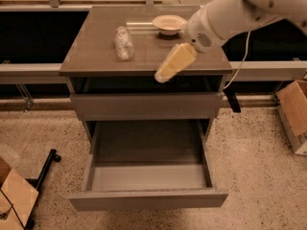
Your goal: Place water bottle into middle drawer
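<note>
The water bottle's near end (124,52), toward the front edge of the cabinet top, is the next place my gripper will go to and close on.
The water bottle (123,43) is clear and crinkly and lies on its side on the left part of the cabinet top (96,63). The middle drawer (148,198) is pulled out below, with nothing on its grey floor. My gripper (164,74), with cream-yellow tips on a white arm, hangs over the front edge of the cabinet top. It is to the right of the bottle and nearer the front, apart from it and holding nothing.
A shallow cream bowl (169,24) sits at the back of the top, right of the bottle. The upper drawer front (146,105) is closed. A cardboard box (293,114) stands on the floor at right. A black stand foot (45,164) and another box (14,195) are at lower left.
</note>
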Action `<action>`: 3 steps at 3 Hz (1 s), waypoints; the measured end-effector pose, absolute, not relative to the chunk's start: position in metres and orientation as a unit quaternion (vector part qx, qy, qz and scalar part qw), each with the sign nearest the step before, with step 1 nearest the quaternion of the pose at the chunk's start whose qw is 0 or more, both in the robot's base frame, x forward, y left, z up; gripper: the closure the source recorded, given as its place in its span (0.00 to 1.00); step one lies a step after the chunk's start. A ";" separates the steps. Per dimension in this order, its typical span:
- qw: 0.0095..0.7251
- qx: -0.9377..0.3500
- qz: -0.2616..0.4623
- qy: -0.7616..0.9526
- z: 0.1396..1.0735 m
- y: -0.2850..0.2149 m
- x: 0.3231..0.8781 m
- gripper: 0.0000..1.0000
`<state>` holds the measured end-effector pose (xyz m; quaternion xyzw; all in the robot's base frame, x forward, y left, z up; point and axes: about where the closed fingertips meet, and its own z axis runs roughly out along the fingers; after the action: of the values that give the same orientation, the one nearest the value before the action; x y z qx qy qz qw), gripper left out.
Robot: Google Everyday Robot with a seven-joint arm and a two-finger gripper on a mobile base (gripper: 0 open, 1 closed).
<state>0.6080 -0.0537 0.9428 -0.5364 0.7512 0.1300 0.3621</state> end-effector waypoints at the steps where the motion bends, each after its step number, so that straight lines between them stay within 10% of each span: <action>1: 0.404 -0.492 0.141 0.758 0.927 -0.029 0.658 0.00; 3: 0.434 -0.458 0.145 0.762 0.911 0.001 0.709 0.00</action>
<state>0.7091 0.0012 0.9111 -0.4577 0.7622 0.1452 0.4342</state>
